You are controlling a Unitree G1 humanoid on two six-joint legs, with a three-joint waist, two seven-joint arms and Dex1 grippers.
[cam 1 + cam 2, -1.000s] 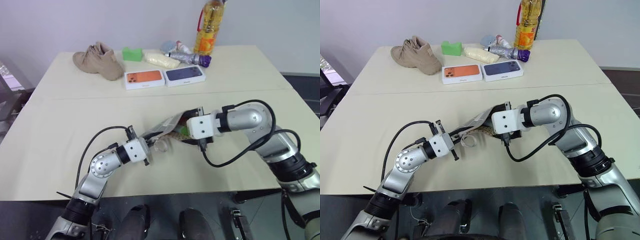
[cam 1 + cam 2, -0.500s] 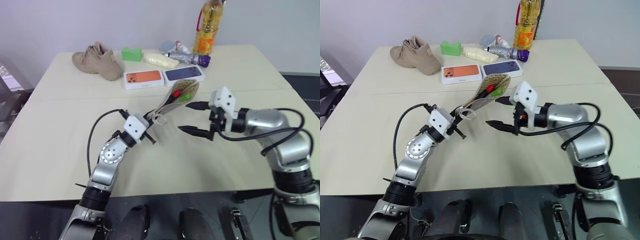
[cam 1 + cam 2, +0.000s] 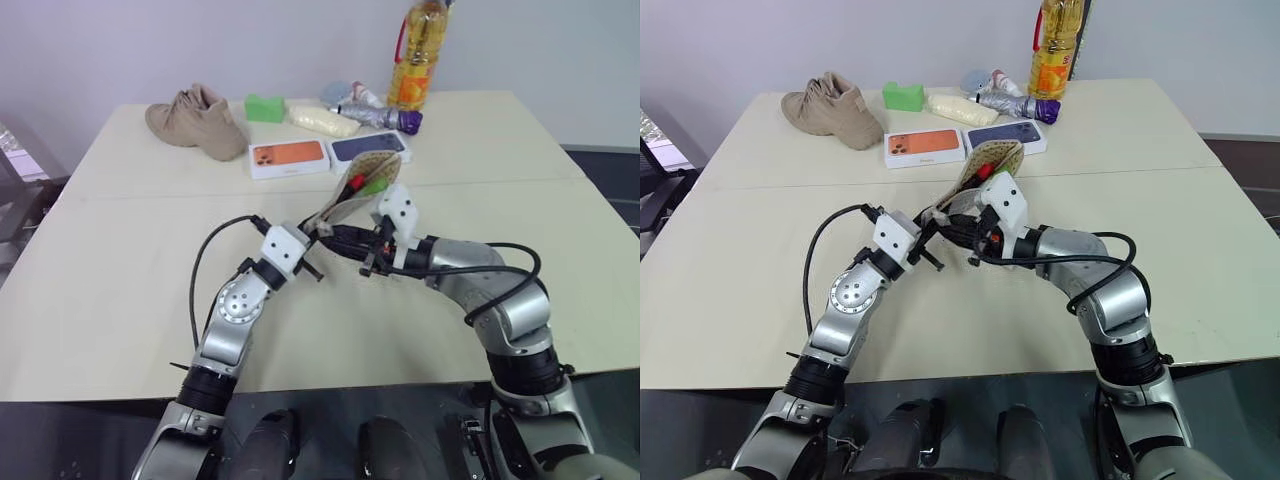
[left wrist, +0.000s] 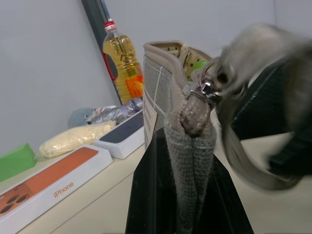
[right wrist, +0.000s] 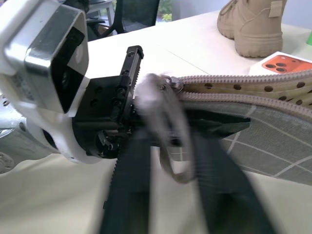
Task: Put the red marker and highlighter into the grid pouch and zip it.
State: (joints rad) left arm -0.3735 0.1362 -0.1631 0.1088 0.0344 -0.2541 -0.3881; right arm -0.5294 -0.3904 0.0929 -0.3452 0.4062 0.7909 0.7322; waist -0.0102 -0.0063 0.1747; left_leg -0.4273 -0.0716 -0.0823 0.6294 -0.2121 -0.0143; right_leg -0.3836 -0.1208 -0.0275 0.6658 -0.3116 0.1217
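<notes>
Next, my right gripper releases the zipper's ring pull on the table [image 3: 407,277] in front of the dark blue phone box. The ring pull is held up off the table.
The grid pouch [image 3: 345,200] is held up off the table, tilted, with its open mouth at the top. Poking out of that mouth are the red marker [image 3: 354,184] and the green cap of the highlighter [image 3: 375,186]. My left gripper [image 3: 316,234] is shut on the pouch's lower end; in the left wrist view the fabric [image 4: 187,161] sits between its black fingers. My right gripper [image 3: 336,238] points toward the left one and is closing on the zipper's ring pull [image 5: 168,146], right beside the left fingers.
At the table's [image 3: 120,260] far side lie a tan shoe [image 3: 195,120], a green block [image 3: 264,107], an orange phone box [image 3: 290,157], a dark blue phone box [image 3: 368,148], a pale bag [image 3: 322,120], a foil-wrapped item [image 3: 380,117] and an oil bottle [image 3: 415,55].
My left gripper kept the pouch in the air and swung its open mouth toward the table's far side. My right gripper, open half a second ago, swung left to the pouch's lower end and is closing on the ring pull.
</notes>
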